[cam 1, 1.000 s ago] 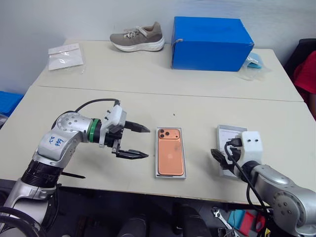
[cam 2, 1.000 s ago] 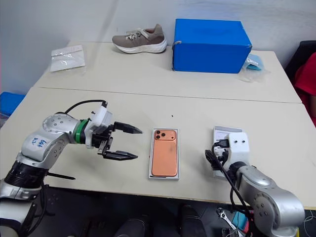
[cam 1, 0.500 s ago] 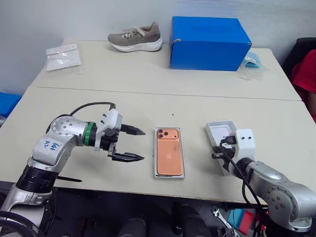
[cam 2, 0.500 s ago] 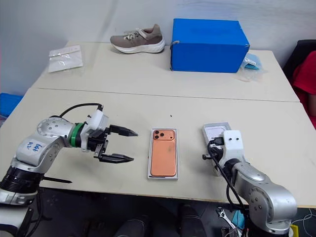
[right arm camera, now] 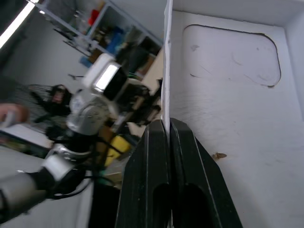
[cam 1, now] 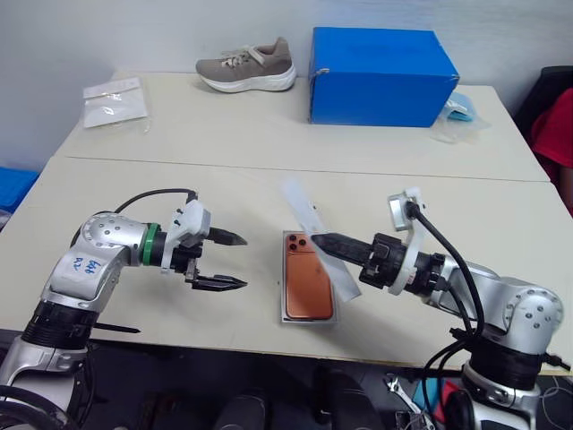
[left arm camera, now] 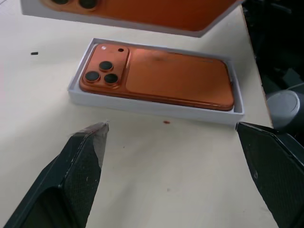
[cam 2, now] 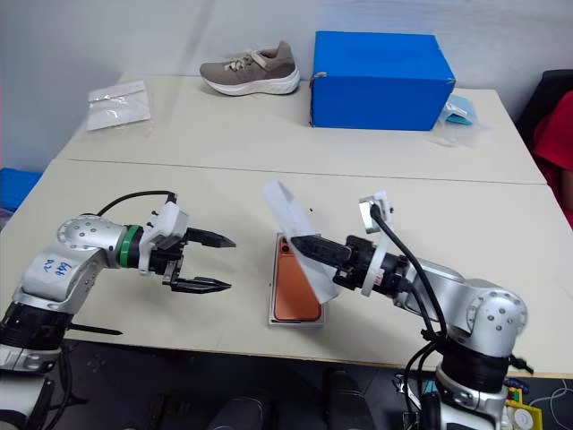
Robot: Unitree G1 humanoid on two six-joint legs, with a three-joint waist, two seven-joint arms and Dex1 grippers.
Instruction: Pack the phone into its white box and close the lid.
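Note:
Next, my right gripper lets go of the lid while it is tilted over the white box's long side (cam 1: pixel 297 269), the one nearest to my left gripper.
The copper-orange phone (cam 1: pixel 304 292) lies camera side up inside the white box (cam 1: pixel 309 320) near the table's front edge; the left wrist view shows the phone (left arm camera: pixel 161 78) within the box's rim (left arm camera: pixel 142 107). My right gripper (cam 1: pixel 320 242) is shut on one wall of the lid (cam 1: pixel 313 224). It holds the lid tilted in the air over the phone's camera end. In the right wrist view my fingers (right arm camera: pixel 154 156) pinch the lid's thin wall, and the lid's inside (right arm camera: pixel 228 95) faces the camera. My left gripper (cam 1: pixel 243 262) stands open to the left of the box, touching nothing.
A big blue box (cam 1: pixel 380 64), a beige shoe (cam 1: pixel 248 67) and a plastic bag (cam 1: pixel 116 98) sit on the far table. A seam (cam 1: pixel 269 168) runs between the two tables. Something red (cam 1: pixel 557 125) shows at the right edge.
My right gripper shut on the lid, lifted it off the table at the right and swung it left over the phone, rolling it on edge. My left gripper drew back slightly to the left.

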